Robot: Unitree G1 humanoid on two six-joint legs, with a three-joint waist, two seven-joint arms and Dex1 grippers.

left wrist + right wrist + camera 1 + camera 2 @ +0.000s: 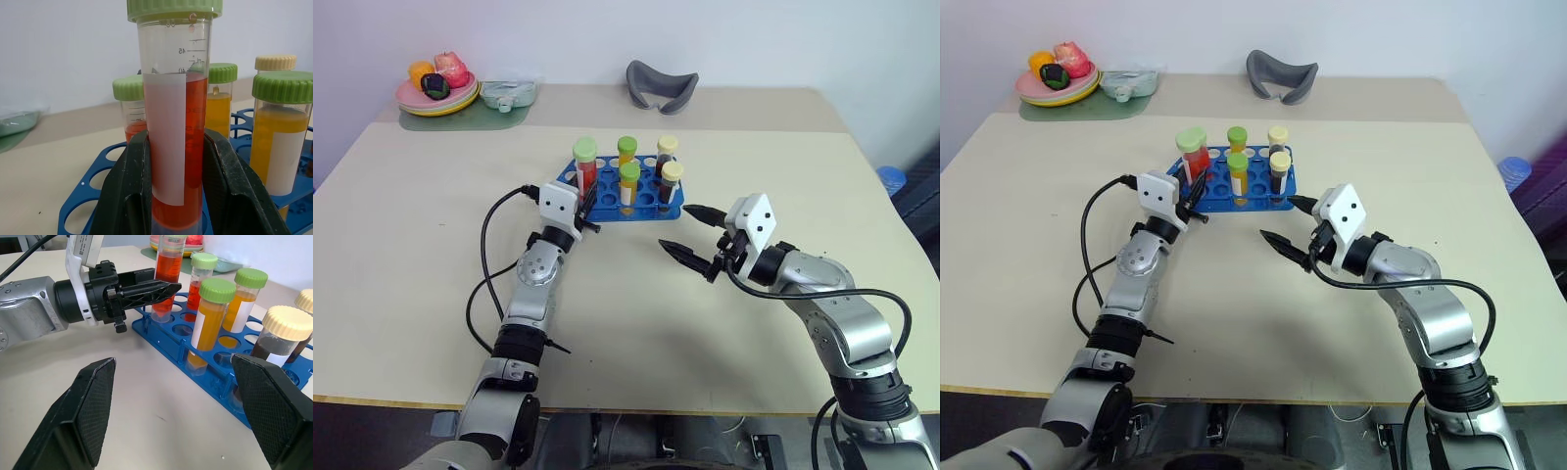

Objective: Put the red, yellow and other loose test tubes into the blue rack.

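My left gripper is holding the red tube. It will let go of it in the blue rack's near-row hole [597,203] in front of the shorter red tube.
The blue rack [607,210] lies mid-table and holds several capped tubes. Among them are orange-yellow tubes with green caps [628,184] and dark ones with cream caps [672,182]. My left gripper [585,211] is shut on a red tube with a green cap [171,122]. This tube is upright, with its lower end just above the rack's near left corner. A second, shorter red tube [133,125] stands just behind it. My right gripper [674,226] hangs open just off the rack's near right corner, nothing between its fingers [93,406].
Stacked plates with toy food [435,93] and a pale dish [506,95] sit at the table's far left. A grey curved object [661,85] lies at the far middle. A blue item [891,179] shows beyond the table's right edge.
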